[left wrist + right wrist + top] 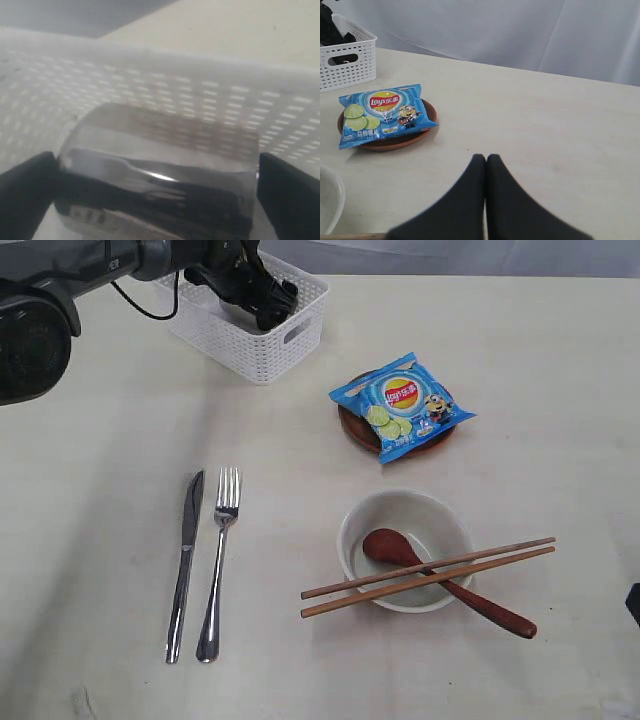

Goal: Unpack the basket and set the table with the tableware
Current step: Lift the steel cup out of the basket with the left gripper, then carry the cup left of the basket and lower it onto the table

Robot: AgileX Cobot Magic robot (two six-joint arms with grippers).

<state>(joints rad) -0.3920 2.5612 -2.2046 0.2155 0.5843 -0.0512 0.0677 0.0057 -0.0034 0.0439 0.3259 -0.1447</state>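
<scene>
The sideways steel cup's length fills my left gripper's opening, so it should pinch its rim (253, 172), one finger inside.
The white basket (290, 340) stands at the back left of the table (100, 440). My left gripper (262, 302) reaches down inside it. In the left wrist view its black fingers (30, 190) stand open on either side of the steel cup (160, 150), which lies on its side against the lattice wall (210, 90). Knife (185, 560) and fork (220, 560) lie side by side at the front left. The spoon (395, 545) rests in the off-white bowl (352, 525) with the chopsticks (500, 558) across its rim. My right gripper (486, 159) is shut and empty, high over bare table.
A blue chips packet (403, 405) lies on the small brown plate (346, 422) behind the bowl, also seen in the right wrist view as packet (380, 112) on plate (390, 144). Pale curtains hang beyond the table's far edge.
</scene>
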